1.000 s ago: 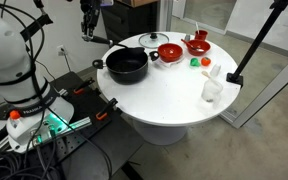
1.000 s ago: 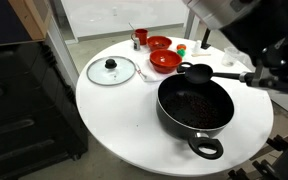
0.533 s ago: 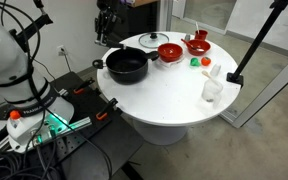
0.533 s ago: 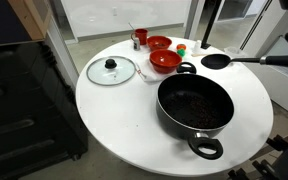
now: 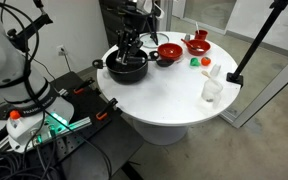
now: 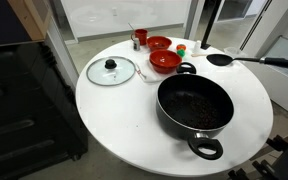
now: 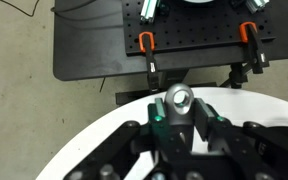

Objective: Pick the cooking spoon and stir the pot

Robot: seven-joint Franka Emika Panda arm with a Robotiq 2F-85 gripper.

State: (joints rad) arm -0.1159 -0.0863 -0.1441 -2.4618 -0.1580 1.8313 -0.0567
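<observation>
The robot's gripper should release the black cooking spoon, now held level over the pot, on the white table (image 5: 180,81) between the black pot and the white cup.
The black pot (image 5: 127,66) stands on the round white table (image 5: 174,105). It also shows in an exterior view (image 6: 194,105), with dark bits inside. My gripper (image 7: 181,113) is shut on the end of the black cooking spoon (image 7: 180,98), whose ring-shaped handle tip sticks up between the fingers. In an exterior view the spoon (image 6: 224,60) hangs level, its oval head just past the pot's far rim and its handle running off the right edge. In an exterior view the gripper (image 5: 131,45) hangs over the pot.
A glass lid (image 6: 111,70) lies beside the pot. Two red bowls (image 6: 164,61) (image 6: 159,42), a small green thing (image 6: 182,48) and a red cup (image 6: 141,38) sit at the table's far side. A white cup (image 5: 212,90) stands near the edge. A tripod pole (image 5: 254,45) leans close by.
The arm has swung in from the left of the table to in front of the pot. The spoon head has shifted from over the pot's far rim to just beyond it.
</observation>
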